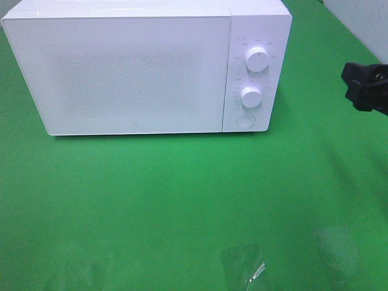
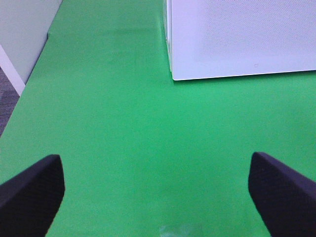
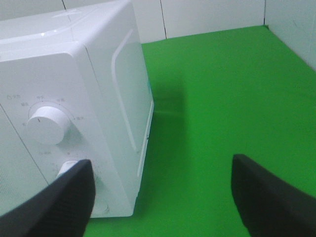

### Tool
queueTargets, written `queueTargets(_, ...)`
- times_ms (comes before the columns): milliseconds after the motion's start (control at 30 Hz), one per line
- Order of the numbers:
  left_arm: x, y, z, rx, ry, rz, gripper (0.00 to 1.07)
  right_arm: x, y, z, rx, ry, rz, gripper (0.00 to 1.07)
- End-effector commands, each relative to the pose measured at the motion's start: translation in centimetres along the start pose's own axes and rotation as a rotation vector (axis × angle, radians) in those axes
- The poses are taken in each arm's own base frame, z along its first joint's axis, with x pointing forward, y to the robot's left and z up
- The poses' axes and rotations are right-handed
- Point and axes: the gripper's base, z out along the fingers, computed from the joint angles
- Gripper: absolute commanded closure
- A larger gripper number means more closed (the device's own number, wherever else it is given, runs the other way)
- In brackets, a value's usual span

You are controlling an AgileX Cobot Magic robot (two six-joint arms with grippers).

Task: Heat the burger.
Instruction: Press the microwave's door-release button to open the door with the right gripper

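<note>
The round button (image 1: 246,120) (image 3: 100,204) below the white knobs on the microwave's panel is next for my right gripper, which should shut its fingers on the way there and press it.
No burger shows in any view. A white microwave (image 1: 133,73) stands at the back of the green table with its door shut, so its inside is hidden. My left gripper (image 2: 158,197) is open over bare green cloth, with the microwave's front corner (image 2: 237,39) ahead of it. My right gripper (image 3: 160,197) is also open and holds nothing. It hangs beside the microwave's control side (image 3: 74,98), close to the knobs. Only a black part of the right arm (image 1: 367,85) shows in the high view, at the right edge.
Two white knobs (image 1: 257,59) (image 1: 250,96) and a round button (image 1: 245,119) sit on the microwave's right panel. White walls (image 3: 212,17) border the table behind and to the right. Green cloth (image 1: 182,200) stretches in front of the microwave.
</note>
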Motion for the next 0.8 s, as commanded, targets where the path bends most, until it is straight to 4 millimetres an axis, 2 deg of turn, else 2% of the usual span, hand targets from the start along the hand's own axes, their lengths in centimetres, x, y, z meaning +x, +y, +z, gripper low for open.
queueTargets(33,0.2,0.0,-0.2,-0.001,-0.017,0.002,0.14,0.5,0.4,0.4,-0.004,0.005,0.037,0.32)
queueTargets(367,0.2,0.0,-0.2,-0.001,-0.017,0.002,0.14,4.0,4.7,1.8,-0.055,0.069,0.07,0.33)
queueTargets(533,0.2,0.0,-0.2,-0.001,-0.017,0.002,0.14,5.3,6.0,1.9,-0.049,0.088,0.086,0.33)
queueTargets(567,0.2,0.0,-0.2,-0.001,-0.017,0.002,0.14,5.9,6.9,1.7,-0.047,0.094,0.103,0.33)
queueTargets(800,0.2,0.0,-0.2,-0.001,-0.017,0.002,0.14,7.1,9.0,1.1,-0.073,0.099,0.139,0.33)
